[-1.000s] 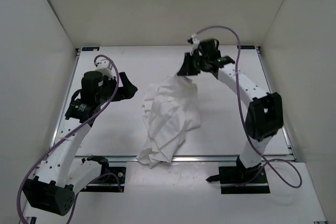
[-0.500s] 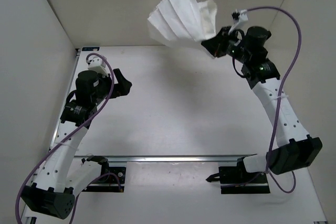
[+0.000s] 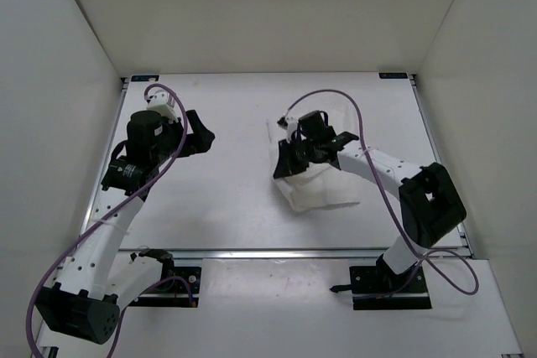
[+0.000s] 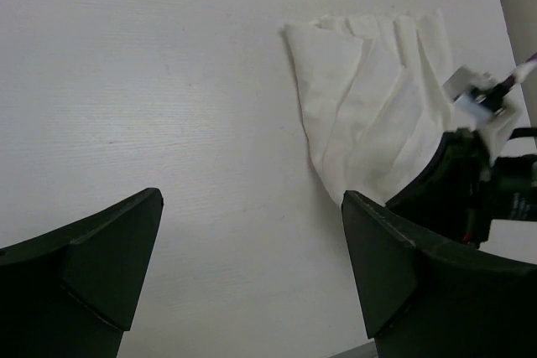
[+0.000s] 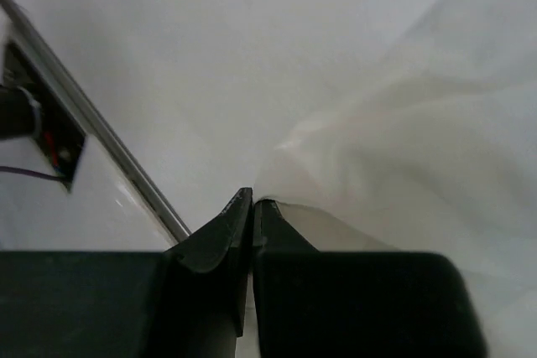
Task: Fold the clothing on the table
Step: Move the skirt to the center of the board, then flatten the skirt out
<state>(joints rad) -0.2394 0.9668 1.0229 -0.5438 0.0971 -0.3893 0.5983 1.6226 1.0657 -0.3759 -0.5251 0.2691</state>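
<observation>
The robot's left gripper needs to close on the edge of the clothing (image 3: 278, 177) (image 4: 382, 199) where the right gripper now holds it, to take that pulled-out corner.
The clothing (image 3: 325, 191) is a plain white garment lying bunched and creased on the table (image 3: 226, 207), right of centre. My right gripper (image 3: 285, 165) is low over its left edge, shut on a fold of the fabric. The right wrist view shows the gripper (image 5: 254, 200) with its jaws pressed together on the edge of the clothing (image 5: 419, 140). My left gripper (image 3: 201, 136) hangs open over bare table to the left, apart from the garment. In the left wrist view the open gripper (image 4: 252, 236) holds nothing, and the clothing (image 4: 369, 106) spreads ahead to the right.
A metal rail (image 3: 252, 251) runs along the table's near edge, with both arm bases in front of it. White walls (image 3: 67, 56) close in the left, back and right sides. The right arm's purple cable (image 3: 369, 136) loops above the garment.
The right gripper swung the clothing high up toward the back wall, then brought it down onto the table right of centre. The garment now lies in a smaller heap. The left arm barely moved.
</observation>
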